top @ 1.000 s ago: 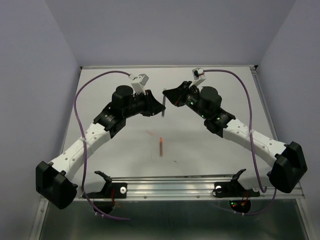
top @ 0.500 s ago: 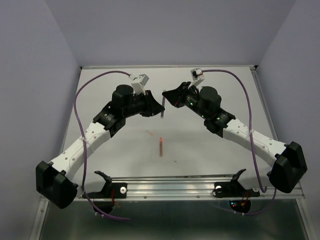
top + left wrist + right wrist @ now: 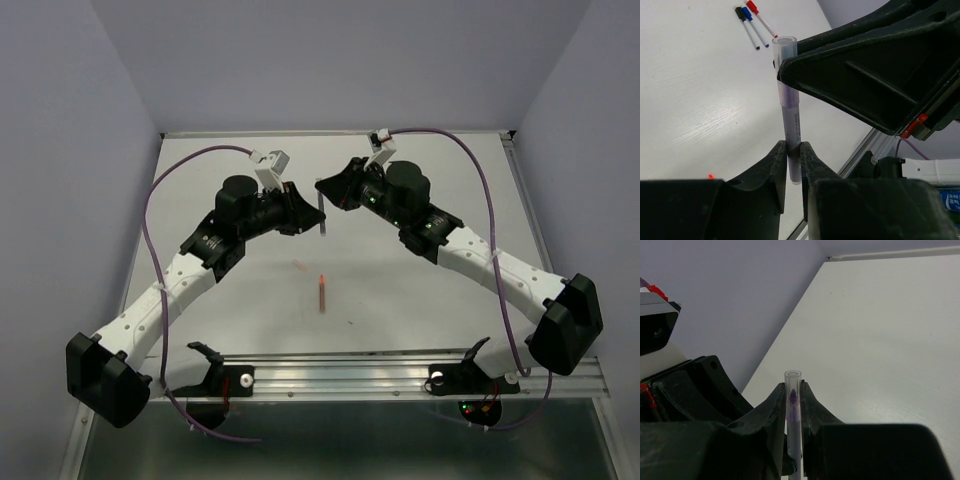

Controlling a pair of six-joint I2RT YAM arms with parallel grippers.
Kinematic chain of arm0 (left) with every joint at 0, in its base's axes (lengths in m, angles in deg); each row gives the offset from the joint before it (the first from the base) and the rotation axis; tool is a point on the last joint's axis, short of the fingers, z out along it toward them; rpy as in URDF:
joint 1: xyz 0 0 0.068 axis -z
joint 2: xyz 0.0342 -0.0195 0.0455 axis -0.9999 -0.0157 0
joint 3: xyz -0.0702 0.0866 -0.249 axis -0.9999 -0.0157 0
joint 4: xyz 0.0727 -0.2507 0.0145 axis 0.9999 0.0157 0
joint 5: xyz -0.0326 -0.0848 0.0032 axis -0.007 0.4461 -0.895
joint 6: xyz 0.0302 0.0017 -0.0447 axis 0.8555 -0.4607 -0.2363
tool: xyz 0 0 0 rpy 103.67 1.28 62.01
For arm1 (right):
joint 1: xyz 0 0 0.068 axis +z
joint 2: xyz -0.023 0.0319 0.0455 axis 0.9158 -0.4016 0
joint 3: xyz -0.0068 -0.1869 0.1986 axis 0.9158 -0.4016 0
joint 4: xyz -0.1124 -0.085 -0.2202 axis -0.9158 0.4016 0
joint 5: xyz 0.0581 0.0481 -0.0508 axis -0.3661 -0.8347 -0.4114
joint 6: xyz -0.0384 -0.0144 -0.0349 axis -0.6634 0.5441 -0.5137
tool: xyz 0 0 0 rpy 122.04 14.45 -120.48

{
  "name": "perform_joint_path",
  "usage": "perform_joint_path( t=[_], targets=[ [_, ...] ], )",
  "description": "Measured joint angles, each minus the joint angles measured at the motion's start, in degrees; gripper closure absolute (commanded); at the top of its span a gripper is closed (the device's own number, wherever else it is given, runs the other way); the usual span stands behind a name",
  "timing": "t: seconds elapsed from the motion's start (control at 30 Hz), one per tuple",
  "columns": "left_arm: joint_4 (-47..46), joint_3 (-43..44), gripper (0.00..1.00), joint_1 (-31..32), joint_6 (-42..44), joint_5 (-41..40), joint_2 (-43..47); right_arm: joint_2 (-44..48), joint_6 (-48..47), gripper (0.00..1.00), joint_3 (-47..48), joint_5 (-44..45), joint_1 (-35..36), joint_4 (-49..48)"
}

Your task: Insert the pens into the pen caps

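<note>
The right gripper holds just the upper part of the clear cap, so it should open and grip the grey pen lower down (image 3: 790, 113) before carrying it beside the black-capped pen.
My left gripper (image 3: 794, 159) is shut on the front end of a grey pen (image 3: 790, 120) with a purple band, held level above the table. My right gripper (image 3: 793, 390) is shut on a clear pale pen cap (image 3: 793, 382) that sits over the pen's purple tip. In the top view the two grippers meet at the back centre, left (image 3: 312, 220) and right (image 3: 322, 192), with the grey pen (image 3: 323, 222) between them. An orange pen (image 3: 322, 291) lies on the table in front of them. Three white pens (image 3: 754, 21) with black, blue and red caps on them lie side by side.
A faint pinkish sliver (image 3: 300, 265) lies left of the orange pen and a small dark speck (image 3: 350, 322) lies nearer the front rail (image 3: 340, 375). Purple cables (image 3: 160, 200) arch over both arms. The walls close in at the back and sides.
Both wrists have shifted slightly left, still joined on the grey pen and its cap. The orange pen has not moved.
</note>
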Motion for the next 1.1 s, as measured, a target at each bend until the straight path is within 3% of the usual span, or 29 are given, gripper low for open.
perform_joint_path(
  t=[0.17,0.27,0.33,0.37,0.57,0.63,0.8,0.87,0.9,0.93,0.97,1.0,1.03,1.07,1.1],
  targets=[
    [0.48,-0.22,1.00,2.05,0.13,-3.41,-0.02,-1.64,-0.94,0.93,2.03,-0.90,-0.02,2.32],
    [0.94,-0.22,1.00,3.04,0.13,-4.87,-0.02,-1.62,-1.29,0.77,2.12,-0.85,-0.02,3.26],
    [1.20,-0.24,1.00,3.65,0.09,-5.64,-0.11,-1.29,-1.55,0.56,2.12,-0.70,-0.02,4.09],
    [0.68,-0.24,1.00,4.00,0.04,-5.84,-0.11,-1.05,-2.03,0.52,2.12,-0.70,0.00,4.52],
    [-1.66,-0.24,1.00,5.01,0.22,-6.29,0.09,0.55,-2.36,0.47,1.40,0.85,0.74,9.88],
    [-1.68,-0.24,1.00,5.18,0.22,-6.36,0.09,1.33,-2.43,0.48,1.16,1.29,0.74,10.91],
    [-1.77,-0.24,1.00,5.53,0.00,-6.80,0.00,2.89,-2.34,0.63,0.09,1.09,0.74,11.78],
    [-1.84,-0.24,1.00,5.70,-0.17,-6.95,-0.24,3.06,-2.32,0.74,0.00,0.72,0.81,11.89],
    [-1.84,-0.24,1.00,5.88,-0.22,-7.08,-0.48,3.10,-2.23,0.86,-0.02,0.48,0.92,11.98],
    [-1.84,-0.24,1.00,5.97,-0.24,-7.17,-0.63,3.10,-2.36,0.86,-0.04,0.48,0.96,11.98],
    [-1.86,-0.22,0.88,6.05,-0.37,-7.26,-1.05,3.10,-2.27,0.99,-0.20,0.46,1.11,11.98],
    [-1.84,-0.20,0.88,6.12,-0.39,-7.30,-1.25,3.10,-2.21,0.99,-0.31,0.50,1.14,11.98],
    [-1.84,-0.17,0.76,6.14,-0.39,-7.32,-1.44,3.10,-2.23,0.99,-0.39,0.52,1.11,12.00],
    [-1.79,-0.11,0.57,6.25,-0.42,-7.43,-1.60,3.10,-2.19,0.99,-0.44,1.03,1.11,12.11],
    [-1.81,-0.04,0.49,6.25,-0.42,-7.43,-1.90,3.10,-2.29,0.99,-0.50,1.60,1.11,12.13]
  ],
)
